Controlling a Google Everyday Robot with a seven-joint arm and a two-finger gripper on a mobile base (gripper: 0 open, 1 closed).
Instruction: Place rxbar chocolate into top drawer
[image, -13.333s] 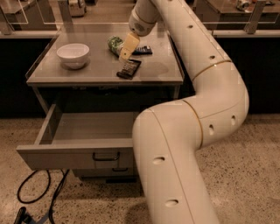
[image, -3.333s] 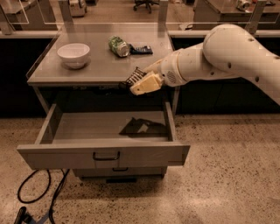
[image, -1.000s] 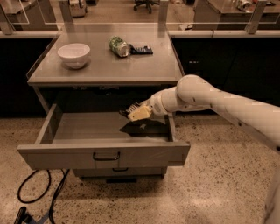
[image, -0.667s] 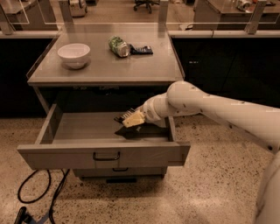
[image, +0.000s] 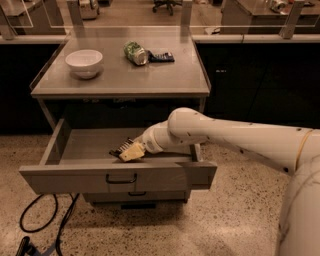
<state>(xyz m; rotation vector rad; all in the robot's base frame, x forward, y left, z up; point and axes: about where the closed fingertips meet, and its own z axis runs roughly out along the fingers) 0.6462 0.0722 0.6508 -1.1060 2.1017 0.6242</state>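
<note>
Next, my gripper lets go of the rxbar chocolate on the top drawer's bottom near the middle (image: 146, 149), a bit toward my arm's side.
The top drawer (image: 75, 177) is pulled wide open under the tabletop, its grey front and dark bar handle facing me. My gripper (image: 129, 151) is down inside it, near the middle and just behind the front panel. My white arm reaches in from the right, over the drawer's right half. A dark bar (image: 116, 152) shows above the drawer floor at the gripper's left tip. I cannot tell whether it is the rxbar chocolate.
A white bowl (image: 84, 62), a green can (image: 135, 52) on its side and a dark bluish flat bar (image: 161, 57) lie on the tabletop (image: 120, 82). The lower drawer (image: 129, 195) is closed. A black cable (image: 45, 225) lies on the floor at the left. Dark cabinets stand on both sides.
My gripper has moved from over the tabletop down into the drawer. The other dark bar that lay on the tabletop is now in the drawer at my gripper's tip.
</note>
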